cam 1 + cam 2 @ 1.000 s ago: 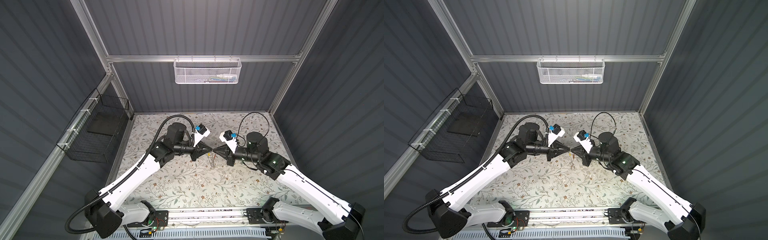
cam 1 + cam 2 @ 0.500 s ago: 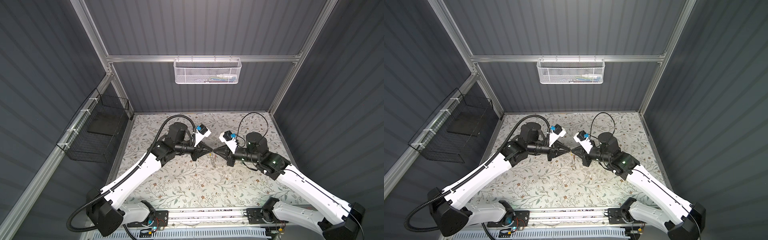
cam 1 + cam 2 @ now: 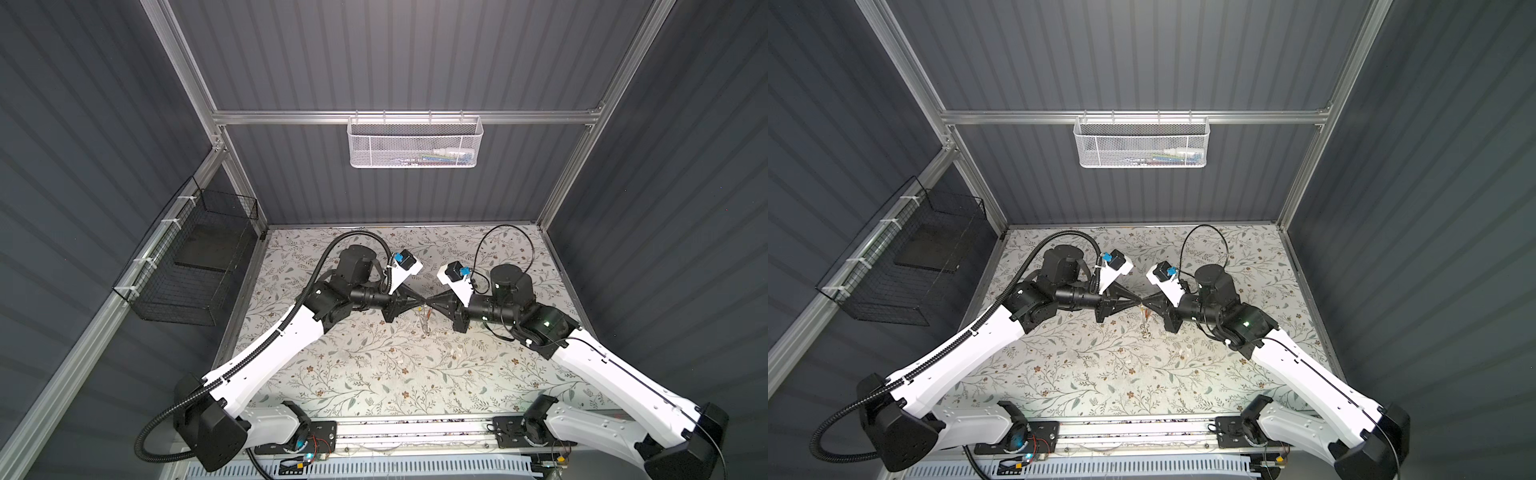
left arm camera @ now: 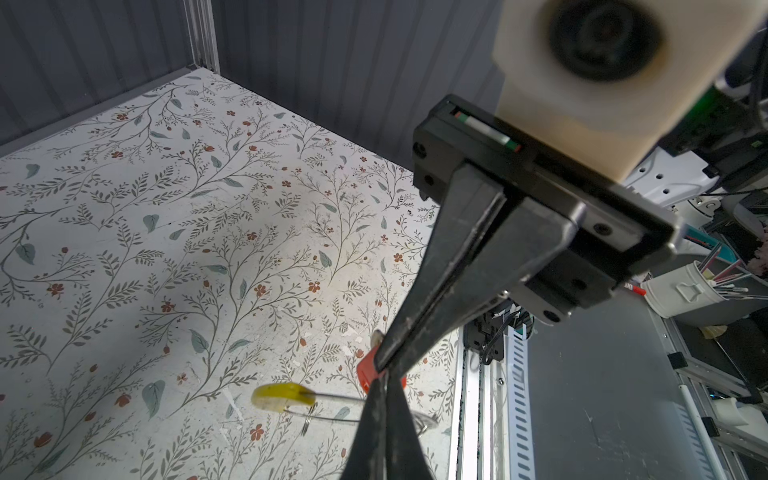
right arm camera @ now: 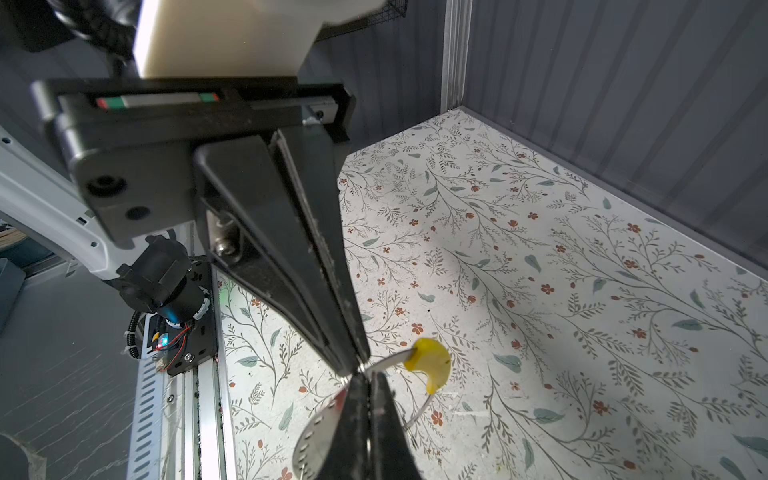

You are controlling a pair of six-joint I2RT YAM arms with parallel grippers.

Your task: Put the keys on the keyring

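The robot's right fingers crowd its left fingers above the red tag, so the right gripper should open and take the red tag point(image 4: 368, 370) lower down.
In both top views my left gripper point(image 3: 420, 300) point(image 3: 1137, 302) and right gripper point(image 3: 429, 300) point(image 3: 1145, 302) meet tip to tip above the middle of the floral table, both shut. The keys point(image 3: 426, 323) point(image 3: 1145, 326) dangle just under that meeting point. In the left wrist view the keys' red tag point(image 4: 365, 374) sits at the right gripper's point(image 4: 380, 362) tips, and a thin grey metal hoop with a yellow section passes behind my left gripper point(image 4: 381, 374). In the right wrist view the keyring point(image 5: 430, 363) runs into the left gripper's point(image 5: 356, 365) tip. The keyring's wide silvery part point(image 5: 316, 436) hangs beside my right gripper point(image 5: 368, 376).
A white mesh basket point(image 3: 415, 143) hangs on the back rail and a black wire basket point(image 3: 195, 257) on the left wall. Grey walls close in the table point(image 3: 374, 374) on three sides, with a metal rail point(image 3: 415, 428) along the front. A small split ring point(image 4: 309, 417) hangs on the keyring.
Both grippers stay tip to tip over the same spot. The left arm's elbow has shifted slightly.
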